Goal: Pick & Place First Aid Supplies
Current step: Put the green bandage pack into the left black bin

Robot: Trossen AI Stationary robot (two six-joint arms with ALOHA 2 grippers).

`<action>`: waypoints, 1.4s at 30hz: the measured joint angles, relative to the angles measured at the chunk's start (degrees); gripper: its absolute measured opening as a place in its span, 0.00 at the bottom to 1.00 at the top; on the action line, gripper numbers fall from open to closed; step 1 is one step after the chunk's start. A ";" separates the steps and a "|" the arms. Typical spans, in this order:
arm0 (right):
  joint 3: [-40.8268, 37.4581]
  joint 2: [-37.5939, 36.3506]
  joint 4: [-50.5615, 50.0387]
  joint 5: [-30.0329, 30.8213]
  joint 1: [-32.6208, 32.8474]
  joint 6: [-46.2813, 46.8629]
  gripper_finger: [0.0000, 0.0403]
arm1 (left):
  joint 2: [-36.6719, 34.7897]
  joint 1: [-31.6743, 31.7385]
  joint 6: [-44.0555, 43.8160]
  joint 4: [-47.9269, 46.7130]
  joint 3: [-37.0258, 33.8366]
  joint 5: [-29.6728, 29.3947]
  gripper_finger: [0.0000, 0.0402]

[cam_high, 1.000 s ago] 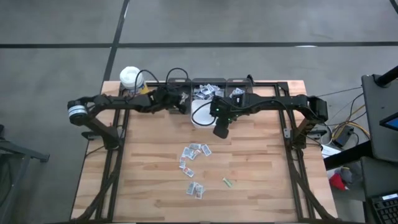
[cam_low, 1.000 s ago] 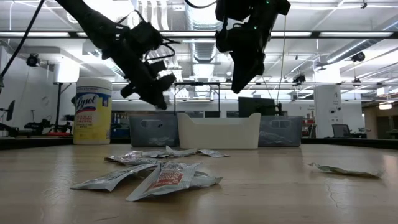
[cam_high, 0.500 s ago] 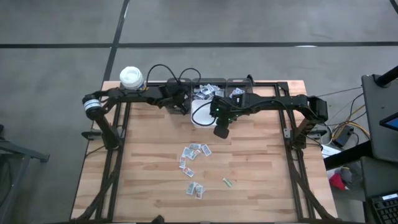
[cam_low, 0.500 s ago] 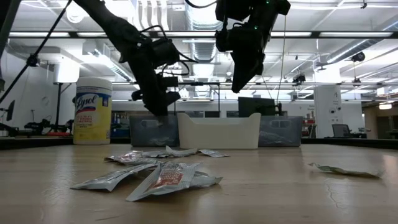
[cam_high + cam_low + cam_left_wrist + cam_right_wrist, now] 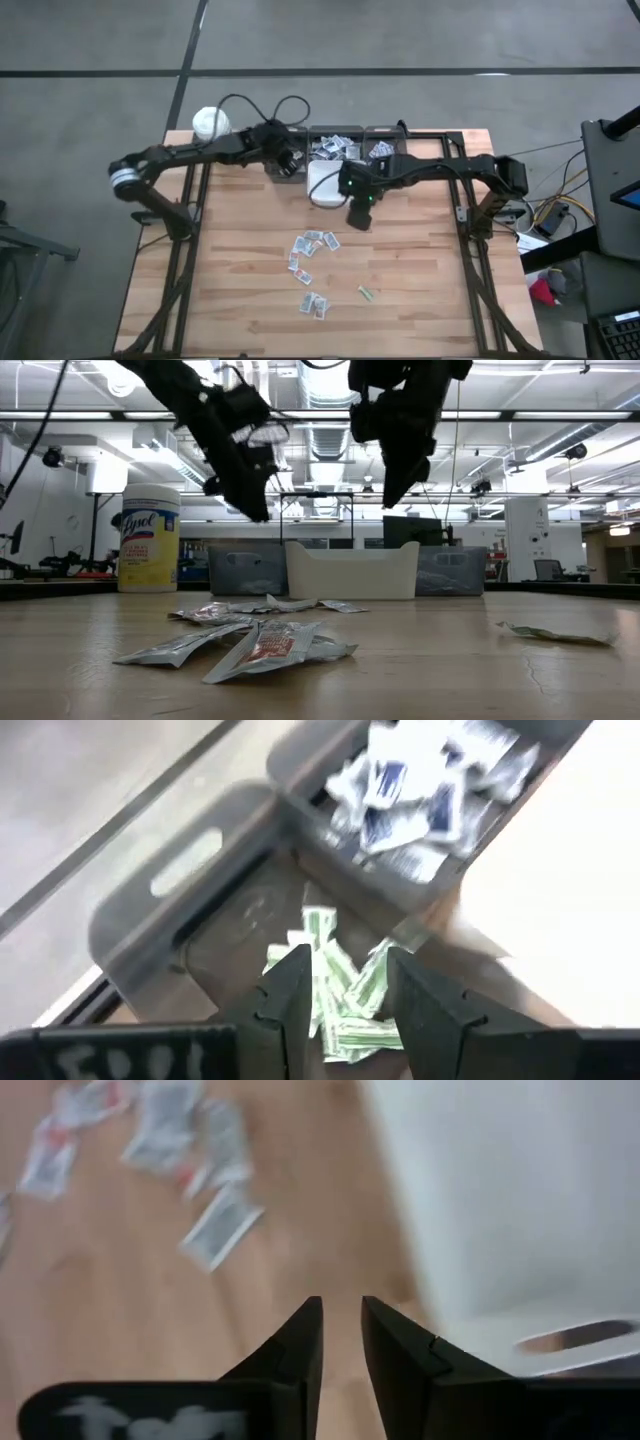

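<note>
My right gripper closes next on the lone green-print packet, at the packet's end (image 5: 363,289) nearest the white bin.
Several small flat packets, the first aid supplies (image 5: 314,244), lie loose on the wooden table's middle (image 5: 262,641); one lies apart (image 5: 367,293). My left gripper (image 5: 345,992) hangs open above a grey bin (image 5: 190,880) at the far edge, in which green-print packets (image 5: 338,958) lie. The neighbouring bin holds blue-print packets (image 5: 415,790). My right gripper (image 5: 342,1342) hovers over the bare wood beside a white bin (image 5: 500,1200), pointing steeply down, its fingers a narrow gap apart with nothing between them. It is well above the table (image 5: 395,480).
A row of bins stands along the far edge, the white bin (image 5: 325,184) in front of it. A yellow wipes bottle with a white lid (image 5: 208,122) stands at the far left corner. Bare wood lies on the table's left, right and near sides.
My left gripper has dipped toward the grey bin at the far edge and then risen clear of it again, tipping more steeply downward. The loose packets on the table have not moved.
</note>
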 joint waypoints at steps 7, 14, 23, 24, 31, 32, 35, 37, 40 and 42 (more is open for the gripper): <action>-0.89 0.00 -3.44 -6.57 7.64 -0.29 0.15 | -12.49 -0.56 -0.29 0.18 -1.84 10.28 0.31; -1.59 0.00 -3.15 -8.18 19.55 0.90 0.16 | -24.72 -3.74 -1.51 2.52 -9.29 14.38 0.31; -3.72 0.02 3.54 -7.74 28.55 7.94 0.15 | -34.64 -11.18 -6.54 15.60 -21.22 14.55 0.31; -4.05 0.02 4.75 -7.72 28.91 8.25 0.15 | -35.21 -12.04 -6.84 17.26 -22.45 14.56 0.31; -5.21 0.07 7.26 -7.73 29.24 8.91 0.20 | -36.49 -18.03 -8.42 24.57 -27.95 14.53 0.31; -5.43 0.07 7.48 -7.74 29.23 8.49 0.22 | -36.46 -18.73 -8.61 25.14 -28.33 14.53 0.31; -6.41 0.07 9.40 -7.82 29.27 7.15 0.25 | -36.46 -20.40 -9.40 25.14 -29.01 14.53 0.31; -7.73 0.07 11.18 -7.97 29.27 7.03 0.26 | -36.46 -21.29 -9.40 25.13 -29.14 14.47 0.31; -9.92 0.11 14.25 -7.95 29.25 6.96 0.28 | -36.46 -22.13 -9.45 25.23 -29.14 14.27 0.31; -11.19 0.11 16.62 -7.91 29.25 7.29 0.29 | -36.46 -22.37 -9.47 25.17 -29.14 14.24 0.31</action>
